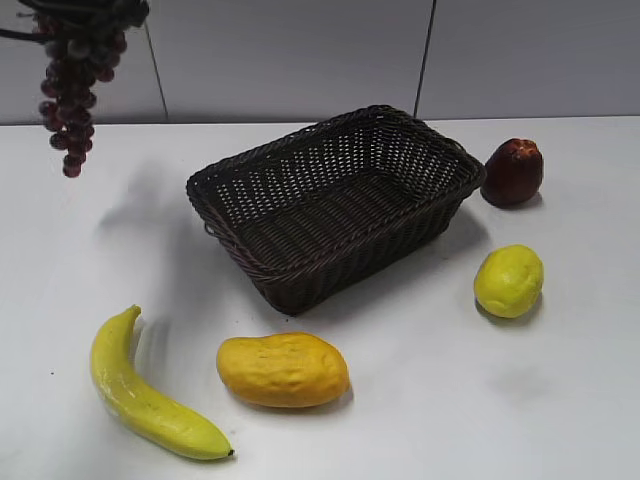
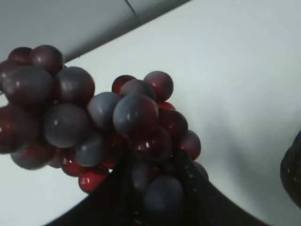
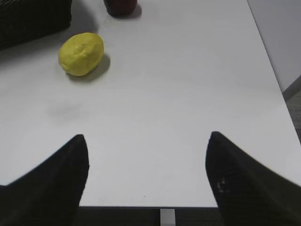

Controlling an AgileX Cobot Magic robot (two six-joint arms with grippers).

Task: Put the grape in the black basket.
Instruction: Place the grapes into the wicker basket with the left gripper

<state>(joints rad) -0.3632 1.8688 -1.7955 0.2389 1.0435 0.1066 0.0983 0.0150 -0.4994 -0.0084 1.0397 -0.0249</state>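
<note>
Next, I release the grape from my left gripper on the middle of the black basket's woven bottom (image 1: 350,201).
The grape (image 1: 72,90), a bunch of dark purple-red and greyish berries, hangs in the air at the top left of the exterior view, well above the table and left of the black basket (image 1: 335,200). My left gripper (image 1: 85,12) is shut on the top of the bunch, mostly cut off by the frame edge. In the left wrist view the grape (image 2: 94,117) fills the frame between the dark fingers (image 2: 157,188). The basket's edge (image 2: 292,174) shows at the right. My right gripper (image 3: 148,160) is open and empty over the table's front edge.
A banana (image 1: 140,390) and a yellow-orange mango-like fruit (image 1: 283,370) lie in front of the basket. A lemon (image 1: 508,280) and a dark red apple-like fruit (image 1: 513,172) sit to its right. The lemon also shows in the right wrist view (image 3: 81,53).
</note>
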